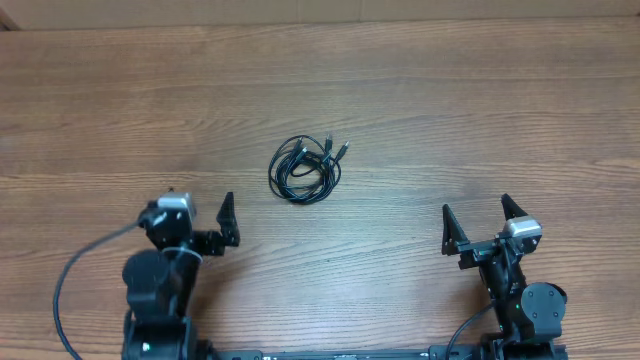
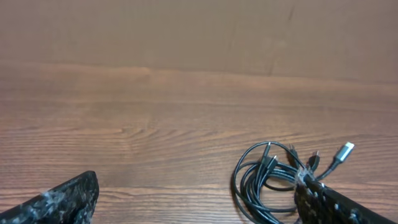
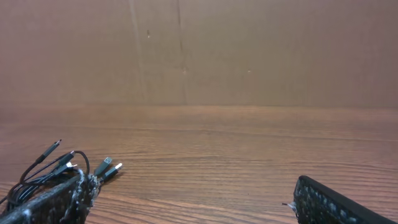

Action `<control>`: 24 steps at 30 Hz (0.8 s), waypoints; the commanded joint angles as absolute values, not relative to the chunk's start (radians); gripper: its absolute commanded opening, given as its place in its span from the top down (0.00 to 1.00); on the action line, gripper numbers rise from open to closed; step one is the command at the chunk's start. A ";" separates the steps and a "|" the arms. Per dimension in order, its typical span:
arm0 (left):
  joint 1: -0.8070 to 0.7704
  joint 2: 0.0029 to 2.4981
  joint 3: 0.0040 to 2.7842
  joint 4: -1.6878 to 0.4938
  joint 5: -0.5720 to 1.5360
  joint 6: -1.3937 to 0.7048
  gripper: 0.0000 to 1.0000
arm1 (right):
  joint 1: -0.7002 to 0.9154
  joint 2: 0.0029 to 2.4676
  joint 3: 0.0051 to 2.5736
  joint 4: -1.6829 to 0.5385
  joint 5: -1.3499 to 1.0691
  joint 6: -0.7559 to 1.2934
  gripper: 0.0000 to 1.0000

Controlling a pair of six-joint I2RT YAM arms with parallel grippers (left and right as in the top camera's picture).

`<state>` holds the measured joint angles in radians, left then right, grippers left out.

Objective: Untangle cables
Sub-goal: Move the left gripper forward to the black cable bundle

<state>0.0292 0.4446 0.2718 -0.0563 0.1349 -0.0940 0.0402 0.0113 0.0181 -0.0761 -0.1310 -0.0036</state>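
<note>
Next, I close my left gripper on the near-side loops (image 1: 308, 197) (image 2: 267, 214) of the coiled cables, across from the plug ends.
The cables (image 1: 305, 168) lie in one tangled coil of thin black cords on the wooden table (image 1: 450, 110), near its middle, with small plug ends pointing up and to the right. In the left wrist view the cables (image 2: 264, 183) sit at the lower right, one plug silver-tipped. In the right wrist view the cables (image 3: 53, 163) show at the lower left. My left gripper (image 1: 197, 222) is open and empty, below and left of the coil. My right gripper (image 1: 478, 224) is open and empty, well to the coil's lower right. Both open gaps show in the left wrist view (image 2: 196, 196) and right wrist view (image 3: 189, 196).
A brown cardboard wall (image 3: 249, 50) stands along the table's far edge. A thick black robot cable (image 1: 70, 275) loops beside the left arm's base.
</note>
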 commanded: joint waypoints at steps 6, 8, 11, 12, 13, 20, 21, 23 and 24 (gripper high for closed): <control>0.039 0.709 0.492 -0.102 0.131 -0.067 0.00 | 0.045 0.003 0.008 -0.073 -0.136 -0.009 0.00; 0.039 0.763 0.538 -0.144 0.131 -0.067 0.00 | 0.045 0.003 0.008 -0.073 -0.136 -0.009 0.00; 0.039 0.838 0.605 -0.217 0.131 -0.066 0.00 | 0.045 0.003 0.008 -0.073 -0.136 -0.009 0.00; 0.039 0.862 0.625 -0.237 0.131 -0.066 0.00 | 0.045 0.003 0.008 -0.073 -0.136 -0.009 0.00; 0.039 0.888 0.646 -0.259 0.131 -0.066 0.00 | 0.045 0.003 0.008 -0.073 -0.136 -0.009 0.00; 0.039 0.996 0.745 -0.368 0.130 -0.060 0.00 | 0.045 0.003 0.008 -0.073 -0.136 -0.009 0.00; 0.039 1.004 0.754 -0.382 0.130 -0.052 0.00 | 0.045 0.003 0.008 -0.073 -0.136 -0.009 0.00; 0.039 1.016 0.766 -0.410 0.129 -0.036 0.00 | 0.045 0.003 0.008 -0.073 -0.136 -0.009 0.00; 0.039 1.021 0.768 -0.418 0.127 -0.031 0.00 | 0.045 0.003 0.008 -0.073 -0.136 -0.009 0.00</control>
